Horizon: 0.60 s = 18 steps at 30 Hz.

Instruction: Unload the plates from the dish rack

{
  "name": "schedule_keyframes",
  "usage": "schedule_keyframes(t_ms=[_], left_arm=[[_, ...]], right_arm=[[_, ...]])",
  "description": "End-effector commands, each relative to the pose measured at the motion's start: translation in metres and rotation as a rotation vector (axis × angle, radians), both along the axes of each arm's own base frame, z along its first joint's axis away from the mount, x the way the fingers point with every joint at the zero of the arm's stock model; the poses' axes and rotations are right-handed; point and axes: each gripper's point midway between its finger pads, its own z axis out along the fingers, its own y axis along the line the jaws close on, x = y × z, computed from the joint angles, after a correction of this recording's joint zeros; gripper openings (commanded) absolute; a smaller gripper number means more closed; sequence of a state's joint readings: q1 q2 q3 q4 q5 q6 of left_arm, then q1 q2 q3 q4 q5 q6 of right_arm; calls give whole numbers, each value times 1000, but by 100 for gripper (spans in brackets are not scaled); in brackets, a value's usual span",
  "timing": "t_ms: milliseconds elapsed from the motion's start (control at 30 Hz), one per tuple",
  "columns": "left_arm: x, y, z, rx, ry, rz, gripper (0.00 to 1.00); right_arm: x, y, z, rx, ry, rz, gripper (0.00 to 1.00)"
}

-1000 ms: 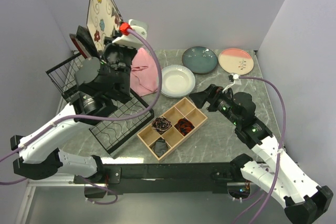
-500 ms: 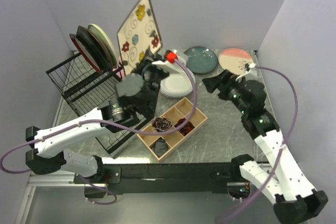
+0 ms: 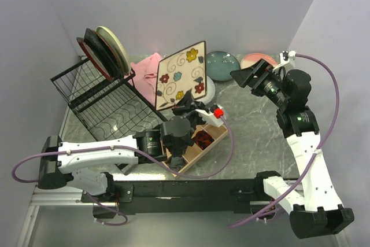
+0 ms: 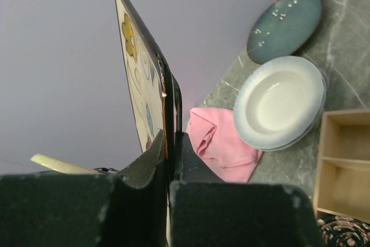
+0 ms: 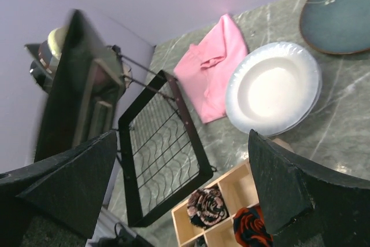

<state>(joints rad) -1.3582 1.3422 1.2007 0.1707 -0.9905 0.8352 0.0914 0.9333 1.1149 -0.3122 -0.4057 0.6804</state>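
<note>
Next, I hand the floral plate from my left gripper to my right gripper, above the white plate and wooden compartment tray (image 3: pixel 197 107).
My left gripper (image 3: pixel 189 106) is shut on the lower edge of a square cream floral plate (image 3: pixel 180 76), holding it upright above the table's middle. The left wrist view shows that plate (image 4: pixel 137 88) edge-on between the closed fingers (image 4: pixel 147 163). The black wire dish rack (image 3: pixel 110 105) stands at the left with a dark red, a black and a cream-green plate (image 3: pixel 104 44) upright at its back. A white plate (image 4: pixel 280 101), a teal plate (image 3: pixel 221 65) and a pink-cream plate (image 3: pixel 258 60) lie flat on the table. My right gripper (image 3: pixel 247 76) hangs open and empty at the back right.
A pink cloth (image 3: pixel 148 63) lies behind the held plate. A wooden compartment tray (image 3: pixel 203 141) with dark rosettes sits under the left wrist. Walls close in on three sides. In the right wrist view, the rack's base (image 5: pixel 156 148) shows bare wavy wire.
My left arm has carried the floral plate from above the rack down and to the right, over the tray. My right arm has pulled back and to the right, still open.
</note>
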Motion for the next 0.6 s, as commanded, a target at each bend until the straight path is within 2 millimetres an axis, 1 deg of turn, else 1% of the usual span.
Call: schedule_keyframes(t_ms=[0, 33, 67, 100, 167, 200, 233, 267, 300, 367, 400, 467, 567], left_arm=[[-3, -3, 30, -173, -53, -18, 1], [-4, -4, 26, -167, -51, -15, 1], [-5, -7, 20, -159, -50, -17, 1], [-4, -11, 12, -140, -54, -14, 1], [-3, -15, -1, -106, -50, -7, 1], [-1, -21, -12, -75, -46, -1, 1], [0, -21, -13, -78, -47, 9, 1], [0, -24, -20, -60, -46, 7, 1], [0, -30, -28, -45, -40, 4, 1], [1, -34, -35, -30, -37, 3, 1], [1, -37, -42, -6, -41, 7, 1], [2, -39, -46, 4, -47, 12, 1], [2, -44, -52, 19, -57, 1, 1]], right_arm=[[-7, 14, 18, 15, -36, 107, 100], [-5, 15, 13, 20, -23, 114, 100], [-4, 18, 13, 31, -31, 126, 100], [-5, 23, 7, 39, -22, 160, 100], [-4, 26, 5, 47, -25, 186, 100], [-4, 29, 1, 47, -14, 209, 100], [-5, 32, 1, 49, -15, 227, 100], [-5, 33, 0, 51, -16, 235, 100], [-7, 35, -5, 54, -9, 253, 100], [-7, 37, -7, 51, -23, 266, 100], [-6, 37, -12, 46, -14, 271, 100], [-7, 39, -19, 19, -1, 284, 100], [-3, 41, -36, -16, 46, 289, 100]])
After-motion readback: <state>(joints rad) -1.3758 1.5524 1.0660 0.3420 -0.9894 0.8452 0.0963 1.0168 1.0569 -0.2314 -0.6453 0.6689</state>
